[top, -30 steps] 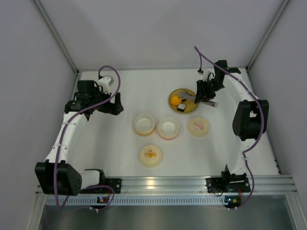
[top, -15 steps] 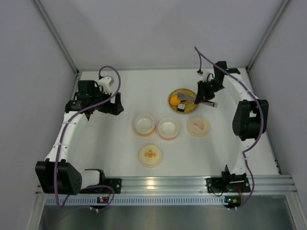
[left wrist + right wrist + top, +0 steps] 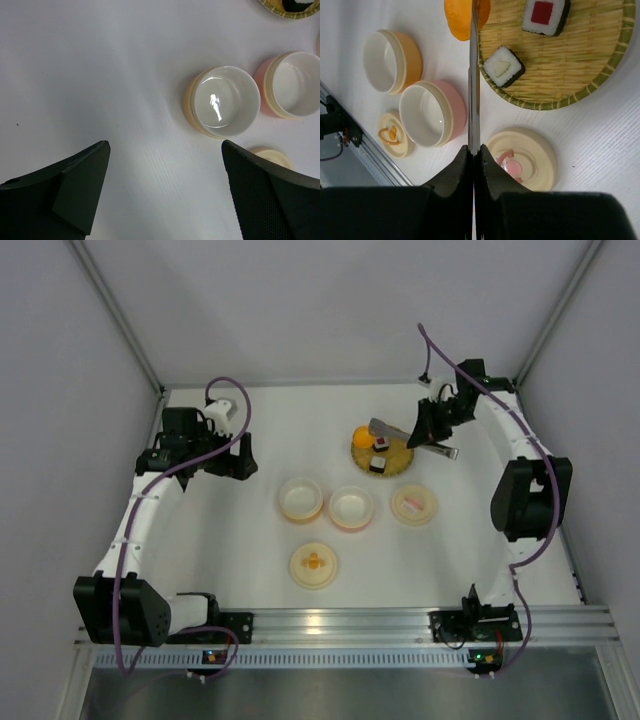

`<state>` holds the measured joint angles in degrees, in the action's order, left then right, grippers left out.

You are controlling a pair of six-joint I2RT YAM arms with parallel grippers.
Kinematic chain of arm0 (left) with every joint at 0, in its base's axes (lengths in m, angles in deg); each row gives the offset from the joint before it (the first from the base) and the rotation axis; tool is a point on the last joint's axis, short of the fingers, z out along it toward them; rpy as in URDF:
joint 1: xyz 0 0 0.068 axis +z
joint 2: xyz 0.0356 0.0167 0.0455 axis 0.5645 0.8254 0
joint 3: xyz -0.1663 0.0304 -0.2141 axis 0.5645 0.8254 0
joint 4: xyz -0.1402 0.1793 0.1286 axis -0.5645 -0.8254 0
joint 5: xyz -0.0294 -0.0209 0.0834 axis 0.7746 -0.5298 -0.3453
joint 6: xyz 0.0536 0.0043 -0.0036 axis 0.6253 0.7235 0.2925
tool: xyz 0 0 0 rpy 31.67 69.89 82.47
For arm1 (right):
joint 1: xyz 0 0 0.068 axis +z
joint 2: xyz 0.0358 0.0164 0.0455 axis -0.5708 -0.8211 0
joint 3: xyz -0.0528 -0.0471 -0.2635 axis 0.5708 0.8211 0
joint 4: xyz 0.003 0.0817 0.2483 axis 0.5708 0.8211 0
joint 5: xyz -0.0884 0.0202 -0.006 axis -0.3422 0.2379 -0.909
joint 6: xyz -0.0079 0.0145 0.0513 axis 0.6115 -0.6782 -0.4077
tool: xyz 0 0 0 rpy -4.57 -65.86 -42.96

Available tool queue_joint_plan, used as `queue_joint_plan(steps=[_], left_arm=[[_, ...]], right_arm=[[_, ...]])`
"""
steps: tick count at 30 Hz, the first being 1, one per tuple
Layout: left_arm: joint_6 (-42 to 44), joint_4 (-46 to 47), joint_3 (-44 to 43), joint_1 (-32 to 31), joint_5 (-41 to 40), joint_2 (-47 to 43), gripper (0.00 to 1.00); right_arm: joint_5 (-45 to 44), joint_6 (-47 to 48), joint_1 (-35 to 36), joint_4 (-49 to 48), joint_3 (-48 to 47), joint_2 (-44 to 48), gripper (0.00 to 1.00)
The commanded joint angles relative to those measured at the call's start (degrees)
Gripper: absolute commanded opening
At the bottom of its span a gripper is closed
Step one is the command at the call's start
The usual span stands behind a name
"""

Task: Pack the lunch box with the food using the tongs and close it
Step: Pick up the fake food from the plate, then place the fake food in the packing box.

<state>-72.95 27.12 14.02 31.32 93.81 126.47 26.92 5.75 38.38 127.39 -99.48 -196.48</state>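
Note:
I will use my right gripper to let go of the orange ball with the tongs inside the yellow bowl (image 3: 299, 504) (image 3: 381, 63) next to the pink bowl.
My right gripper (image 3: 474, 147) is shut on the slim silver tongs (image 3: 473, 75), which are pressed together and point over the bamboo plate (image 3: 570, 65). In the top view the right gripper (image 3: 425, 430) holds the tongs (image 3: 390, 430) above the plate's far edge. An orange ball (image 3: 457, 20) is gripped in the tongs' far end, lifted off the plate; a red-centred roll (image 3: 545, 14) and a pale-centred roll (image 3: 502, 66) lie on the plate. The lunch box is two open bowls, yellow (image 3: 301, 498) and pink (image 3: 351, 507). My left gripper (image 3: 165, 150) is open and empty, far left (image 3: 240, 455).
Two cream lids lie flat: one with a pink handle (image 3: 414, 504) right of the pink bowl, one with an orange handle (image 3: 314, 565) nearer the front. The left wrist view shows the yellow bowl (image 3: 225, 100) and pink bowl (image 3: 295, 82) ahead. Grey walls enclose the table.
My right gripper has closed on the tongs and risen, carrying them with it. The left arm has not moved.

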Motion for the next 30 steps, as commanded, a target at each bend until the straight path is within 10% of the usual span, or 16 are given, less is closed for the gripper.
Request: queue_joint_plan(steps=[1, 30], left_arm=[[-1.31, 0.95, -1.9, 0.32, 0.0, -0.99, 0.98], [-3.6, -2.74, -8.23, 8.06, 10.19, 4.28, 0.98]], right_arm=[[5.46, -0.88, -0.23, 0.27, -3.79, 6.08, 0.0], [-1.74, 15.38, 26.04, 8.8, -4.14, 4.16, 0.0]])
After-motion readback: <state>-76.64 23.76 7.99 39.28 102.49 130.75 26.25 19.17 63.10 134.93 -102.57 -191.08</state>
